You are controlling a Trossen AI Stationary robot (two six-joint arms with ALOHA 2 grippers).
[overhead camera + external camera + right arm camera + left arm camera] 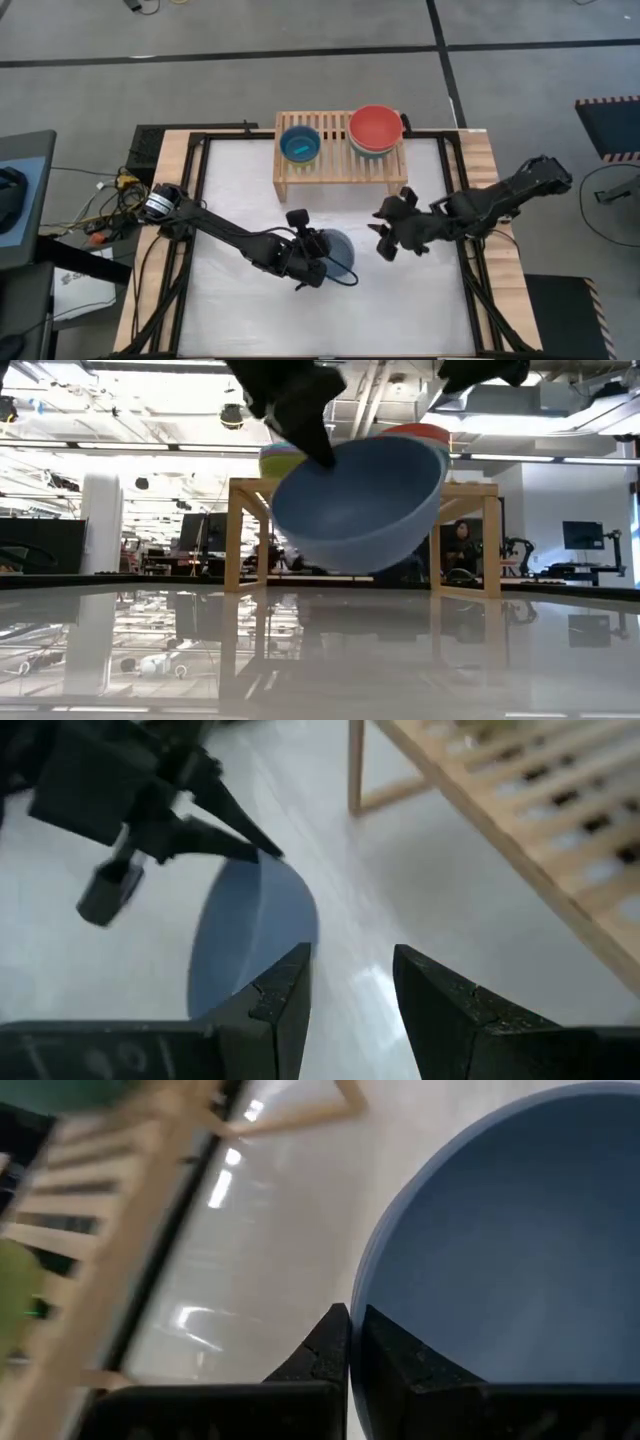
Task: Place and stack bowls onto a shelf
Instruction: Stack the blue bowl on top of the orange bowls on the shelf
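Next, I release the slate blue bowl from my left gripper above the white table between my two grippers (350, 233), handing it to my right gripper. The bowl now hangs tilted above the table.
My left gripper (318, 262) is shut on a slate blue bowl (338, 252), which hangs tilted above the table in the low view (360, 500). My right gripper (383, 236) is open and touches nothing, a little to the right of that bowl; its wrist view shows the bowl (250, 935) ahead. The pale wooden shelf (340, 172) stands at the table's far edge. On its slatted top sit two stacks of bowls: one with a cyan bowl (300, 145) on top at the left, one with a red bowl (376, 126) on top at the right. My left gripper pinches the slate blue bowl's rim (362, 1298) between its two fingers, one finger (395, 1365) inside the bowl and one (322, 1348) outside. The fingers come from above, slanting down. The bowl is lifted clear of the table and hangs tilted below them.
The white table top (250, 190) lies between the arms and the shelf. A black frame rail (195, 190) runs along the table's sides. Cables and boxes (110, 200) lie off the left edge. A person (462, 550) sits in the room behind the shelf.
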